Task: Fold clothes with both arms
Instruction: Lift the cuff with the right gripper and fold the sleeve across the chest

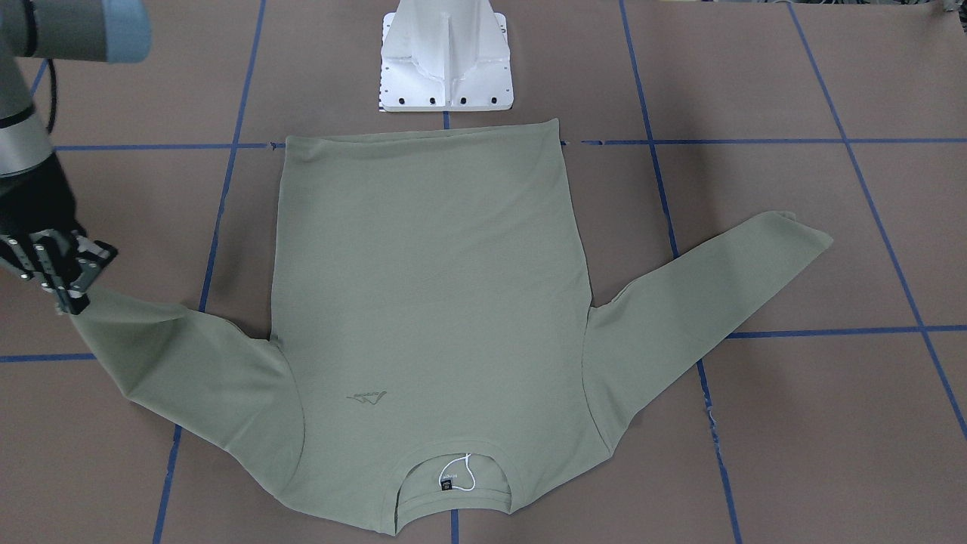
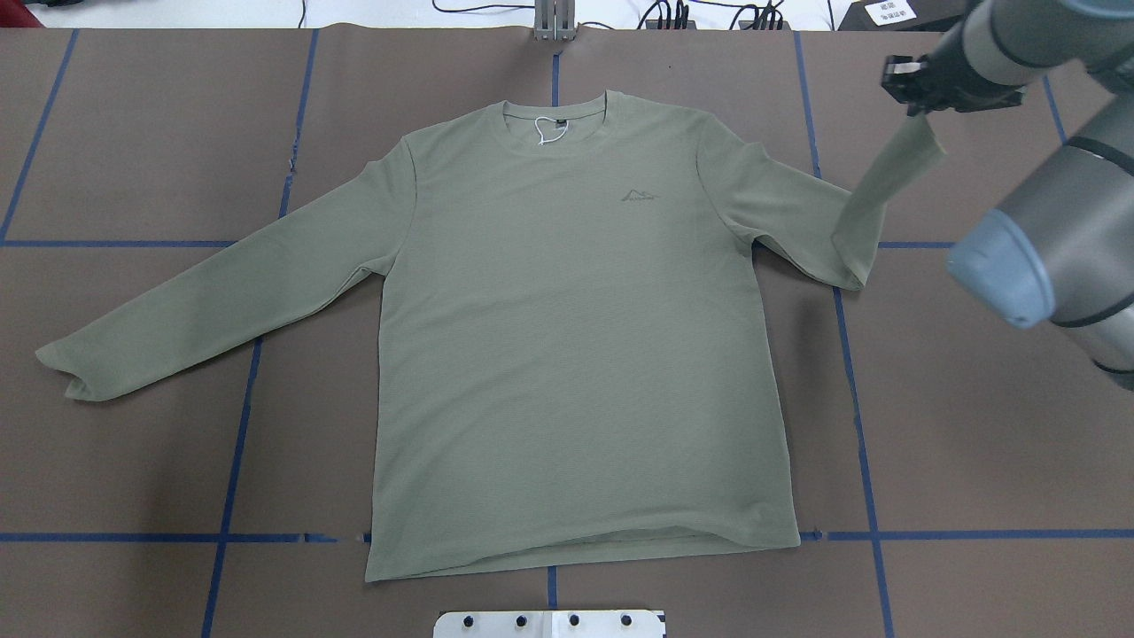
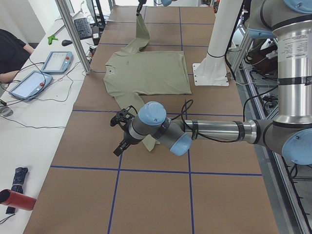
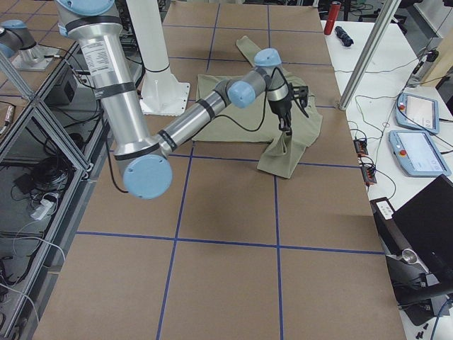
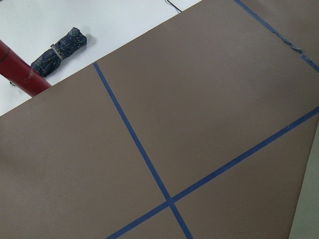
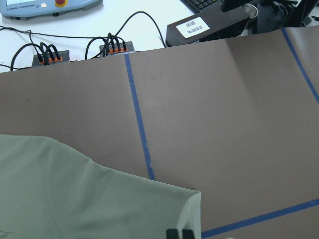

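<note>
Next, I release the lifted sleeve's cuff from my right gripper onto the body of the shirt, just inside the flat sleeve's armpit (image 1: 576, 308).
The pale green long-sleeved shirt (image 2: 567, 337) lies flat and face up on the brown table, hem toward the robot base. My right gripper (image 2: 916, 106) is shut on the cuff of one sleeve (image 2: 886, 177) and holds it up off the table, as the front view (image 1: 72, 302) and the right wrist view (image 6: 179, 233) also show. The other sleeve (image 2: 177, 310) rests flat and stretched out. My left gripper (image 3: 121, 136) shows only in the left side view, hovering beyond that flat sleeve's cuff; I cannot tell whether it is open or shut.
The white pedestal base (image 1: 446, 68) stands just behind the hem. Blue tape lines (image 2: 850, 354) grid the table. Teach pendants (image 3: 56, 61) and a metal post (image 3: 75, 39) stand on the side bench. A red bottle (image 5: 20, 74) and a rolled cloth (image 5: 60, 50) lie beyond the table end.
</note>
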`<state>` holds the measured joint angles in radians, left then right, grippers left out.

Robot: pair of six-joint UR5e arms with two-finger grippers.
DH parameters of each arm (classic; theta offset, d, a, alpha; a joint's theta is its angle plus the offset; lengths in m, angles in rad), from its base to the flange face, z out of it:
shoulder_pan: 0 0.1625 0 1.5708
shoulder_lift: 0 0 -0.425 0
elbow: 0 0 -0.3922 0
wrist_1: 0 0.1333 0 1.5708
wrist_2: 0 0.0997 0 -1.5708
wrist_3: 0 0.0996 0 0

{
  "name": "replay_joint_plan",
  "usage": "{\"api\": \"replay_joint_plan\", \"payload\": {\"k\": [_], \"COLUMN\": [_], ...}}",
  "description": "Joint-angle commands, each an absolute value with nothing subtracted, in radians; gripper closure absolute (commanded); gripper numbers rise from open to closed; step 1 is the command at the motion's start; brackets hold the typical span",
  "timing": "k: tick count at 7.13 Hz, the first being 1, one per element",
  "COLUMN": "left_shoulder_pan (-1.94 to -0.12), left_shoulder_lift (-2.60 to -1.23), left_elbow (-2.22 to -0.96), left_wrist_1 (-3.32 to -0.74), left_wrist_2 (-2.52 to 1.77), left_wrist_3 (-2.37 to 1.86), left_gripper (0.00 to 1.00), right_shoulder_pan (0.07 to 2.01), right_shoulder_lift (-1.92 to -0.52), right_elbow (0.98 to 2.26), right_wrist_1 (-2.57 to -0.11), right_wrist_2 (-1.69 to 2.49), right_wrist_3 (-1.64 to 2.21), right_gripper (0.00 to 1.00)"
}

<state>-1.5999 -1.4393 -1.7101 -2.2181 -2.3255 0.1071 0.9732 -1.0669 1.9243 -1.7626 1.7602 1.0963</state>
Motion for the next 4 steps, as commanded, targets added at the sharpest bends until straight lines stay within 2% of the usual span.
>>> {"api": "replay_joint_plan", "payload": {"k": [1, 3, 4], "left_shoulder_pan": [-1.6, -1.6, -1.6], "left_shoulder_lift": [-1.439, -1.439, -1.437], "left_elbow": [-1.71, -1.707, -1.701], "left_wrist_1": [-2.218, -2.217, -2.218], "left_wrist_2": [-2.326, -2.326, -2.326], "left_wrist_3": [0.106, 0.106, 0.106], "left_gripper": [0.0, 0.0, 0.0], "right_shoulder_pan": [0.817, 0.671, 0.623], "right_shoulder_lift": [-0.811, -0.579, -0.449], "right_elbow": [1.8, 1.532, 1.358], "right_wrist_1": [-1.879, -1.873, -1.87], "right_wrist_2": [1.611, 1.427, 1.343], "right_wrist_3": [1.326, 1.547, 1.657], "right_gripper": [1.0, 1.0, 1.0]}}
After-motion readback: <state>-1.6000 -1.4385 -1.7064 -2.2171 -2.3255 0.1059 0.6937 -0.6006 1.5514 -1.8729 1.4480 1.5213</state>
